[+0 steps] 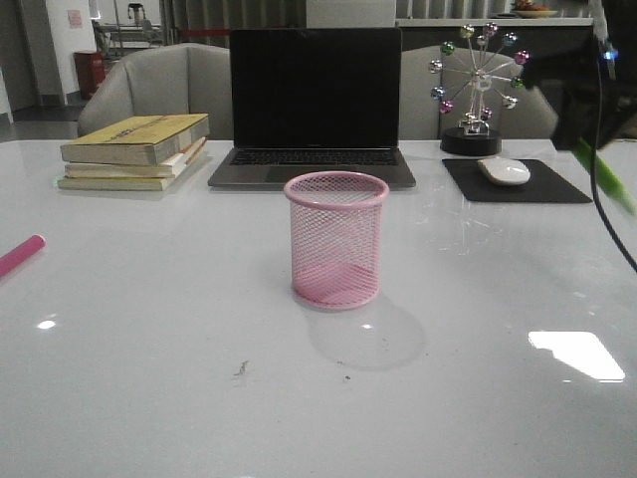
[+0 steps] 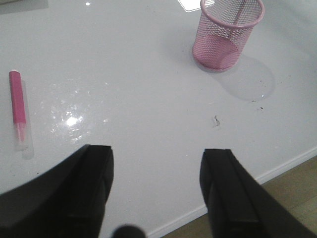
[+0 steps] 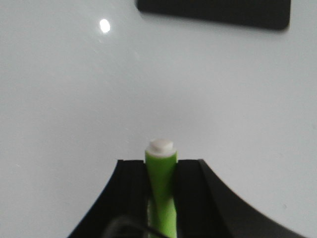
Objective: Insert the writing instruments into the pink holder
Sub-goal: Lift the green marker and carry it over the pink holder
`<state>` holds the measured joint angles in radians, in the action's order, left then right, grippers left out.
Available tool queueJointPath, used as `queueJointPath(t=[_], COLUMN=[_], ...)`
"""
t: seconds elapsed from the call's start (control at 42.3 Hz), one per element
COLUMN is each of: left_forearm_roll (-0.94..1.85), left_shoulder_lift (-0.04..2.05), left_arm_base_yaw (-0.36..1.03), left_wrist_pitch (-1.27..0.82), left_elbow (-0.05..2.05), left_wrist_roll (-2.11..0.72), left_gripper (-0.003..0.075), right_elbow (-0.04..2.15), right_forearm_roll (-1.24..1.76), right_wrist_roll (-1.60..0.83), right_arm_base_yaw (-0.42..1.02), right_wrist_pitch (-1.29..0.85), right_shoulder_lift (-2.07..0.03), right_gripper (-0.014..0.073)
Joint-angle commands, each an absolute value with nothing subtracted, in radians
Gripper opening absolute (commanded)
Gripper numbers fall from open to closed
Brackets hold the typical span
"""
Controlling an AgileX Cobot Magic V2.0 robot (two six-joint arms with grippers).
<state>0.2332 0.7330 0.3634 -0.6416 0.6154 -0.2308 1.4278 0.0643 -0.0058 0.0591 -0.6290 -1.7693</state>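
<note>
Next, my right gripper releases the lime green marker inside the pink holder (image 1: 328, 219), leaning on the holder's rim toward the books.
The pink holder (image 1: 336, 239) stands upright at the table's middle, in front of the laptop; it also shows in the left wrist view (image 2: 228, 33), and nothing shows inside it. The magenta marker (image 1: 20, 255) lies flat at the far left edge, seen too as the magenta marker (image 2: 19, 108) with its pale tip toward the camera. My left gripper (image 2: 157, 171) hangs open above bare table, apart from that marker. My right gripper (image 3: 161, 166) is shut on the lime green marker (image 3: 161, 188), white tip pointing out past the fingers. In the front view the green marker (image 1: 605, 174) hangs raised at the far right, tilted.
A laptop (image 1: 315, 105) sits behind the holder, with stacked books (image 1: 134, 149) to its left. A black mouse pad (image 1: 518, 181) with a white mouse (image 1: 505, 170) and a small ferris-wheel ornament (image 1: 476, 85) stand at the back right. The table's near edge (image 2: 247, 186) shows in the left wrist view.
</note>
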Motion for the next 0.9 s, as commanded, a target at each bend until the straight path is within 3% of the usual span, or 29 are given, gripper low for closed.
queueJointPath(t=[0.0,0.213,0.426,0.781,0.875], left_forearm_roll=[0.256,0.256,0.256,0.256,0.256], left_shoulder_lift=[0.736,0.736,0.736,0.736,0.736], left_arm_base_yaw=[0.371,0.371,0.371,0.371,0.371], left_wrist_pitch=[-0.576,-0.576,-0.576,-0.576,-0.576], left_elbow=[0.649,0.649,0.649,0.649,0.649], left_wrist_roll=[-0.230,-0.230,-0.230,-0.230,-0.230], left_gripper=[0.0435,0.0435,0.0435,0.0435,0.0435], right_elbow=[1.352,1.090,0.957,0.953,0.953], right_forearm_roll=[0.102,0.132,0.129,0.122,0.121], right_wrist_roll=[-0.018,-0.017,-0.017,-0.017,-0.017], right_arm_base_yaw=[0.119,0.315,0.505,0.555,0.556], right_wrist_pitch=[-0.381,0.122,0.509,0.710,0.697], right_shoulder_lift=[-1.602,-1.416,-1.448,-1.697,-1.745], right_gripper=[0.0143,0.0143,0.0143,0.0145,0.0195])
